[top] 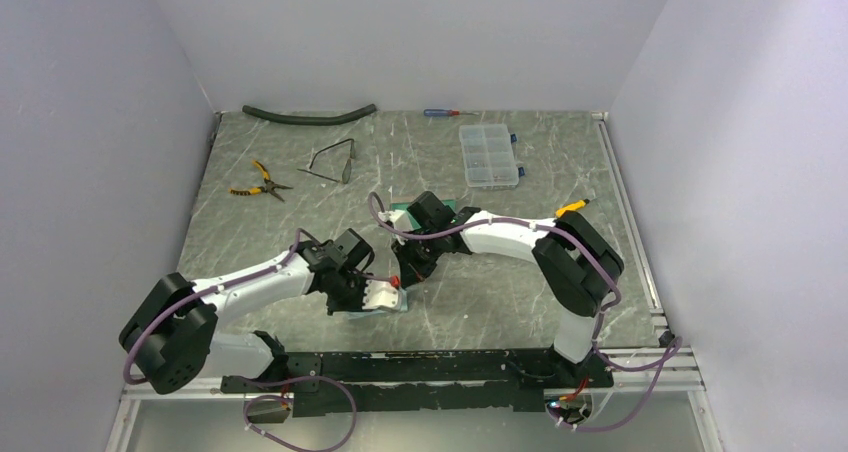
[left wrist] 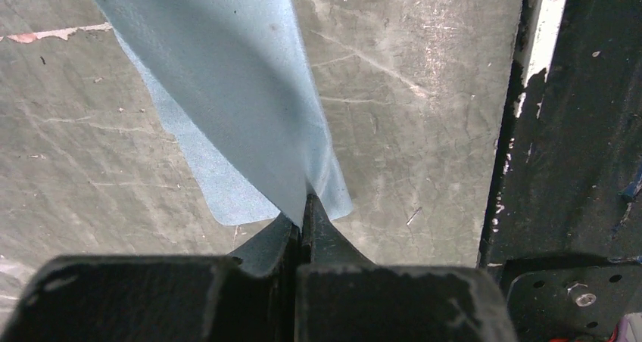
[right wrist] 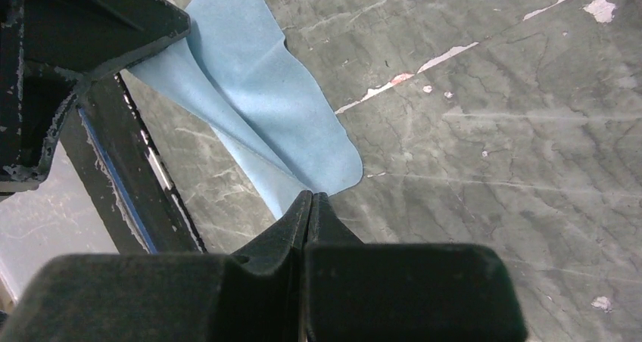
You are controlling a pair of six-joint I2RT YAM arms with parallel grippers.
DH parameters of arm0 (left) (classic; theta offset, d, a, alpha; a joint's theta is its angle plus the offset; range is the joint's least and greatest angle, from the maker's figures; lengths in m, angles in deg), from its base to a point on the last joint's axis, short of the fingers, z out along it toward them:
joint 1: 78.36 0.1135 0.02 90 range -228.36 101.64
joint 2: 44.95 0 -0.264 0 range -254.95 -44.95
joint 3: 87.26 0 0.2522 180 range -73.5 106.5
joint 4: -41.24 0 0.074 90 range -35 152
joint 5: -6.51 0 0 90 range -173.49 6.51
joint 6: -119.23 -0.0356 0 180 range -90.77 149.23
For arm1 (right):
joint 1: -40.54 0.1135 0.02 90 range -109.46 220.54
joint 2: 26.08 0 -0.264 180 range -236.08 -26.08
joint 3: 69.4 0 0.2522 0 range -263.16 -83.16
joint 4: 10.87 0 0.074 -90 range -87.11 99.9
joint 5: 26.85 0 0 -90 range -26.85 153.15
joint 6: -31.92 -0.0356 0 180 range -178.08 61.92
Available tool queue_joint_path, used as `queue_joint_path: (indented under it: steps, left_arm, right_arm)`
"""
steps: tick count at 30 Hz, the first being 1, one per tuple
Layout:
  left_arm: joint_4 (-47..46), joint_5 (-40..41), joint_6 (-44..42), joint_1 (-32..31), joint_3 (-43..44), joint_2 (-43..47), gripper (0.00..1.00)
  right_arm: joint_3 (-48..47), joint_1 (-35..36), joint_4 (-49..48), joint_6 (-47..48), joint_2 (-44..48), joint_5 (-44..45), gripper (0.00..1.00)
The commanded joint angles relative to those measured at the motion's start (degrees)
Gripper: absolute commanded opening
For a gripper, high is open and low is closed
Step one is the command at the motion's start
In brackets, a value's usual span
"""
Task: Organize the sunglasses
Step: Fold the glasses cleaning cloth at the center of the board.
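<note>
My left gripper is pinching only the loose top edge of the light blue cloth. It should put that down and take the folded edge (left wrist: 339,194) before it carries the cloth to the case.
The sunglasses (top: 333,162), thin dark wire frames with open arms, lie at the back left of the table, far from both grippers. A light blue cloth (left wrist: 227,77) hangs folded between the two grippers near the table's front middle. My left gripper (left wrist: 305,206) is shut on one end of it, and in the top view this gripper (top: 378,294) is low over the table. My right gripper (right wrist: 310,198) is shut on another corner of the cloth (right wrist: 257,92), close beside the left one (top: 405,272). Neither wrist view shows the sunglasses.
Yellow-handled pliers (top: 258,182) lie left of the sunglasses. A dark curved hose (top: 308,116), a screwdriver (top: 443,113) and a clear compartment box (top: 488,155) sit along the back. A teal-lined case (top: 455,208) shows partly under the right arm. The black base rail (left wrist: 575,130) runs near the left gripper.
</note>
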Motion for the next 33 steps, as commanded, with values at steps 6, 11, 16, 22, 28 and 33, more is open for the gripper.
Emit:
queue_joint_path:
  steps: [6,11,16,22,28,33]
  left_arm:
    - [1.14,-0.65,1.5,0.44,-0.45,0.54,0.13]
    - [-0.01,2.08,1.95,2.57,-0.54,1.73,0.41]
    - [0.01,1.59,0.7,7.85,1.2,4.77,0.62]
    - [2.37,-8.2,-6.16,9.28,-2.44,15.88,0.62]
    - [0.1,-12.93,-7.15,7.7,-7.9,23.04,0.54]
    - [-2.38,-10.31,-7.72,4.77,-9.98,19.17,0.55]
  right_arm:
    - [-2.46,-0.73,0.19,0.75,-0.85,1.73,0.0]
    - [-3.72,-1.38,-0.09,-1.03,-1.48,4.8,0.19]
    - [-3.74,-4.75,-0.38,-3.59,0.95,5.78,0.27]
    - [9.92,-2.67,-14.43,-1.25,13.66,5.93,0.39]
    - [30.02,5.99,-37.56,7.93,24.7,10.85,0.44]
    - [30.5,8.55,-37.96,8.8,20.8,12.91,0.42]
